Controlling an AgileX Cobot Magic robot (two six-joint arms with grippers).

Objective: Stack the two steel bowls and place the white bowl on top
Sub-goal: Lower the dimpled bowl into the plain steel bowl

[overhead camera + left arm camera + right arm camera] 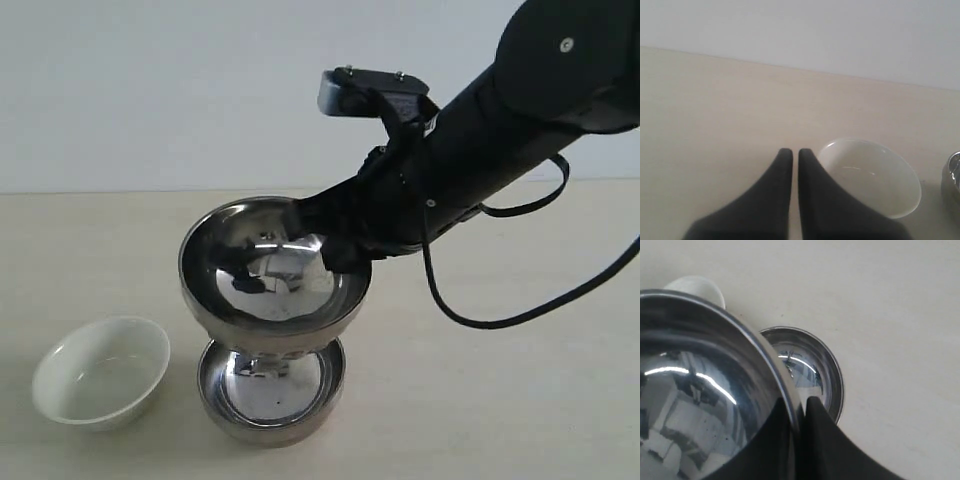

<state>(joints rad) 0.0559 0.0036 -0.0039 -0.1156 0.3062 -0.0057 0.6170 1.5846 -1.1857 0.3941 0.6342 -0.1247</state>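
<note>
Next, my right gripper lets go of the steel bowl it holds inside the other steel bowl [270, 372] [798, 376], which is resting beside the white bowl.
One steel bowl [272, 392] rests on the table near the front. The other steel bowl [265, 272] hangs in the air just above it, tilted slightly; my right gripper [335, 250] is shut on its rim, one finger inside, one outside. In the right wrist view the held steel bowl [700, 390] fills the lower left of the frame, the gripper [799, 407] pinches its rim, and the resting steel bowl [812, 371] lies below. The white bowl [102, 372] sits on the table to the left. My left gripper [791, 152] is shut on nothing, beside the white bowl [875, 175].
The pale table [520, 400] stretches to a light wall behind. A black cable [480, 320] loops down from the right arm over the table. An edge of a steel bowl [954, 185] shows in the left wrist view.
</note>
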